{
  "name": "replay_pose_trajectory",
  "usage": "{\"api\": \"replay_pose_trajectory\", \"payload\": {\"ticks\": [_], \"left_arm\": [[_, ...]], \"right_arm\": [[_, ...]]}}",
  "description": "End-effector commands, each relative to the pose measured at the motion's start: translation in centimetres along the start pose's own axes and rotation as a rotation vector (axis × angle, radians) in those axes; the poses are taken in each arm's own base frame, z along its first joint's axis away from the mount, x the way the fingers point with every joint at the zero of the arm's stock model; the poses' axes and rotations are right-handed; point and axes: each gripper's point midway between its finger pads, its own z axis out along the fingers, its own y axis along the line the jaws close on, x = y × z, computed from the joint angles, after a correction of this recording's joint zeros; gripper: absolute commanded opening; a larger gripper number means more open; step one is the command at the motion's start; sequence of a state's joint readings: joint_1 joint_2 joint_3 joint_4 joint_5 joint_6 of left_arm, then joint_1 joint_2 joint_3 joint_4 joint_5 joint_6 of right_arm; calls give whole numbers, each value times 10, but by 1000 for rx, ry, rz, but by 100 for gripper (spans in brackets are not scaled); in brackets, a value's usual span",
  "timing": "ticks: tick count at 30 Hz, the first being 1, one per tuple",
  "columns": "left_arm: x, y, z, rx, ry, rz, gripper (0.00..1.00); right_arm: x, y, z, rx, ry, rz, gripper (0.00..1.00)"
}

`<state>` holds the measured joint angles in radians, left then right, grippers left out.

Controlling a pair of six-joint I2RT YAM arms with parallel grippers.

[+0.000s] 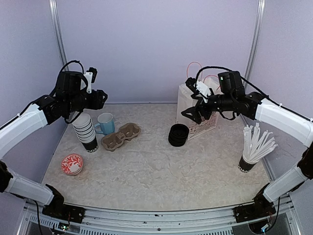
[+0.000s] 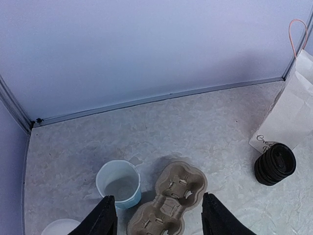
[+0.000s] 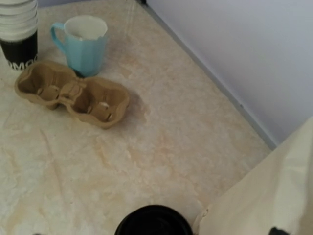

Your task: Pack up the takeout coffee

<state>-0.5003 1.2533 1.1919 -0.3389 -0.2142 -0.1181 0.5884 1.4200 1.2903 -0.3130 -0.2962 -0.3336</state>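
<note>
I will next move my left gripper to the top cup's rim [image 1: 88, 117], on the side near the light blue mug, and take the cup from the nested stack.
No lidded black coffee cups show in any view. A brown two-hole pulp cup carrier [image 1: 121, 136] lies left of centre, empty; it also shows in the left wrist view [image 2: 168, 203] and the right wrist view [image 3: 73, 93]. A white paper bag [image 1: 194, 111] with pink handles stands at the back right. My left gripper [image 1: 100, 99] hangs high above the carrier and the mug, jaws part open and empty [image 2: 159, 219]. My right gripper [image 1: 192, 116] hovers in front of the bag, above a stack of black lids [image 1: 178, 135], open and empty.
A light blue mug [image 1: 106, 123] stands beside the carrier. A nested stack of lidless cups [image 1: 87, 132] is on the left. A red patterned round thing [image 1: 72, 164] lies at the near left. A black cup of white straws [image 1: 252, 155] stands at the right.
</note>
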Motion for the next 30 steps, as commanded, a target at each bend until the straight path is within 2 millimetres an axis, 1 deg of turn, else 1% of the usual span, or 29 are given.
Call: {"api": "replay_pose_trajectory", "payload": {"ticks": [1, 3, 5, 8, 10, 13, 15, 16, 17, 18, 20, 23, 25, 28, 30], "left_arm": [[-11, -5, -4, 22, 40, -5, 55], [-15, 0, -4, -16, 64, -2, 50], [-20, 6, -3, -63, 99, -4, 45], [-18, 13, -2, -118, 179, -13, 44], [-11, 21, -4, -171, 243, -7, 45], [9, 47, -5, -289, 348, -1, 48], [32, 62, -2, -308, 433, -15, 49], [43, 66, 0, -302, 468, -26, 58], [51, 70, 1, -300, 491, -39, 64], [58, 72, 2, -296, 513, -43, 65], [69, 70, 5, -274, 545, -45, 60], [79, 70, 10, -275, 572, -46, 54], [83, 76, 13, -295, 585, -47, 51], [88, 77, 16, -296, 603, -49, 43], [91, 79, 16, -306, 614, -51, 41]], "right_arm": [[8, 11, 14, -32, 25, -58, 99], [10, 18, 17, -71, 35, -78, 99], [7, 26, 17, -122, 29, -86, 97], [0, 43, 14, -233, 17, -92, 93], [-6, 48, 9, -274, 9, -104, 90], [-14, 51, 1, -287, -6, -124, 89], [-16, 52, -4, -287, -14, -135, 88], [-16, 53, -5, -288, -13, -139, 88], [-16, 53, -6, -286, -12, -143, 88], [-14, 53, -6, -284, -9, -145, 88], [-11, 53, -6, -282, -1, -148, 88], [-8, 54, -6, -281, 5, -149, 88], [-7, 55, -6, -284, 7, -152, 88], [-6, 56, -8, -283, 6, -156, 88], [-6, 56, -10, -278, 4, -162, 88]]}}
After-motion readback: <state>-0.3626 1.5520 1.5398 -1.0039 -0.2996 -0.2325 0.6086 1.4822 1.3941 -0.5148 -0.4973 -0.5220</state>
